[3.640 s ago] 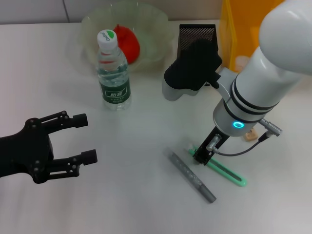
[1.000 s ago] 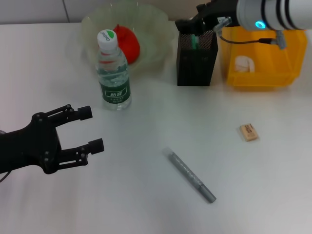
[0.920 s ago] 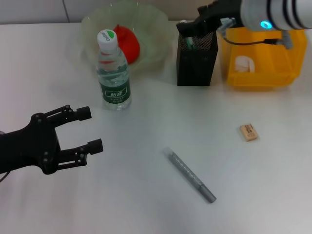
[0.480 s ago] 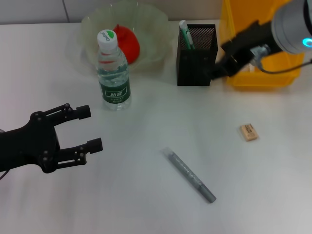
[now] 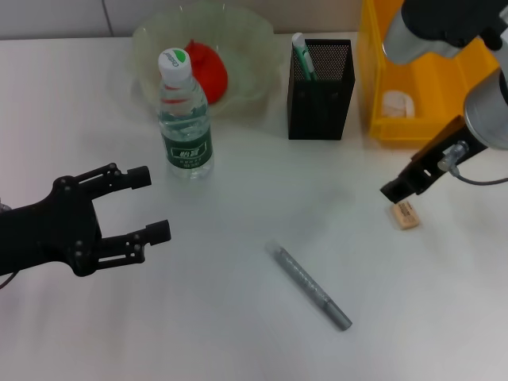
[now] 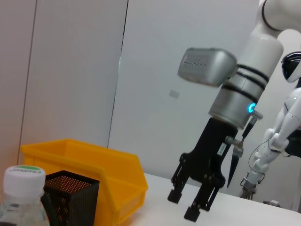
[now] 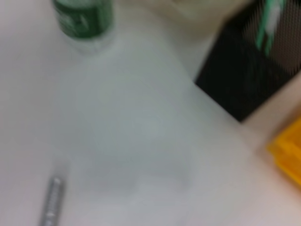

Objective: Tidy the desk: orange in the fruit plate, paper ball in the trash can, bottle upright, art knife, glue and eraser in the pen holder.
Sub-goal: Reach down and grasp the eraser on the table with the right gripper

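Note:
Next, I lower my right gripper to the tan eraser's middle (image 5: 405,215) and close it, as the eraser still belongs in the pen holder.
The tan eraser (image 5: 405,215) lies on the white desk at the right. My right gripper (image 5: 397,190) hangs just above and beside it, open and empty; the left wrist view shows it (image 6: 184,205) with fingers apart. The grey glue stick (image 5: 312,286) lies flat in the middle front. The green art knife (image 5: 300,54) stands in the black mesh pen holder (image 5: 320,79). The bottle (image 5: 185,119) stands upright. The orange (image 5: 208,67) is in the clear fruit plate (image 5: 254,40). The paper ball (image 5: 397,103) is in the yellow bin (image 5: 377,119). My left gripper (image 5: 149,203) is open at the left.
The pen holder stands between the fruit plate and the yellow bin at the back. The right wrist view shows the bottle (image 7: 84,19), the pen holder (image 7: 244,80) and the glue stick (image 7: 51,202), all blurred. Bare desk lies between the glue stick and the eraser.
My right gripper left the art knife in the pen holder, then swung forward and down to just above the eraser. The left gripper barely moved.

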You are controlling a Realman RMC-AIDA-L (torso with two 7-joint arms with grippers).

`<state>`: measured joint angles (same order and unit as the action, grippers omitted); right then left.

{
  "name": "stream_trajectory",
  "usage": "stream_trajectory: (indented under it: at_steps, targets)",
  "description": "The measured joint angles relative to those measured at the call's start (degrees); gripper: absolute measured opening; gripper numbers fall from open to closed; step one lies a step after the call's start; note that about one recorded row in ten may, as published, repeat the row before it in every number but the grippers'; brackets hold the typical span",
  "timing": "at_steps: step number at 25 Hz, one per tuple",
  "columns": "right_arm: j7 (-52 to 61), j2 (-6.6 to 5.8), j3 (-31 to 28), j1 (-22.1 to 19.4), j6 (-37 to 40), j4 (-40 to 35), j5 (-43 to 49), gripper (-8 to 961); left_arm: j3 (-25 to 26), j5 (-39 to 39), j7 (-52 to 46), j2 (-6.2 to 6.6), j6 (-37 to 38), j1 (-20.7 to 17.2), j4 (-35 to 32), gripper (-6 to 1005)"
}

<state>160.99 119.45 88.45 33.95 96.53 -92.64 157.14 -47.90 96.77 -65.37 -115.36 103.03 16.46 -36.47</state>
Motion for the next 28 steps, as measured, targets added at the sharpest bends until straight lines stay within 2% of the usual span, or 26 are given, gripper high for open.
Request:
stream_trajectory:
  at_steps: [10,28]
  targets:
    - [-0.29,-0.07,0.06,0.18,-5.42,10.70,1.33,635,-0.48,-0.01,0.07,0.03,-0.70,0.71,0.01,832]
    - [-0.75,0.00,1.07,0.19,-12.46,18.69,0.40,608,-0.53,0.00,0.07,-0.23,-0.48,0.24,0.09,832]
